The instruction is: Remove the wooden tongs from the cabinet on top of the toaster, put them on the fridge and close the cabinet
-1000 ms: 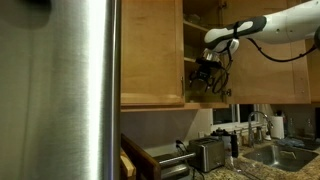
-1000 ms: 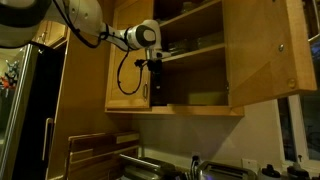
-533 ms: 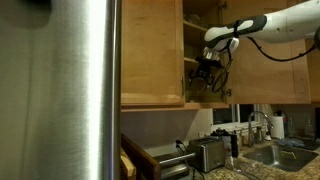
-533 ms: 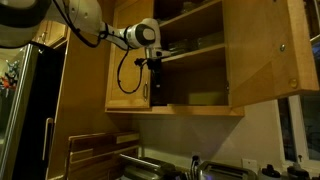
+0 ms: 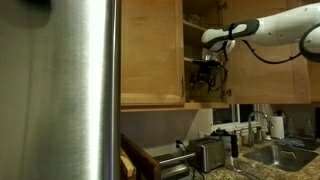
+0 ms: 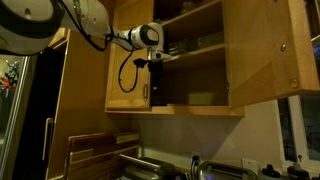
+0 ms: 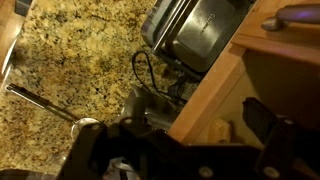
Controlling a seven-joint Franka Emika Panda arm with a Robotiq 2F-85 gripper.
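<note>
I will next move my gripper to the wooden tongs' pale end [image 5: 204, 95] [image 7: 220, 130], just inside the front edge of the cabinet's lower shelf, and close it there.
The honey-coloured cabinet [image 5: 155, 50] [image 6: 195, 60] stands open, its door [image 6: 265, 55] swung wide. My gripper [image 5: 205, 76] [image 6: 157, 88] hangs at the front edge of the lower shelf, pointing down. In the wrist view the gripper [image 7: 180, 140] is open, its dark fingers [image 7: 265, 122] spread either side of the shelf's front edge [image 7: 205, 100]. A small pale wooden piece [image 7: 218, 130], possibly the tongs' end, lies on the shelf between them, untouched. The steel toaster [image 5: 208, 153] [image 7: 195, 35] sits on the counter below. The fridge [image 5: 60, 90] fills the left.
A speckled granite counter [image 7: 70, 70] with a sink and tap [image 5: 262, 135] lies below. A long-handled utensil [image 7: 45, 103] rests on the counter. A dish [image 6: 202, 98] sits on the lower shelf. A dark appliance [image 6: 25, 110] stands beside the cabinets.
The arm has shifted slightly, with the gripper staying at the lower shelf's front edge. The jaws remain open and nothing has been taken hold of.
</note>
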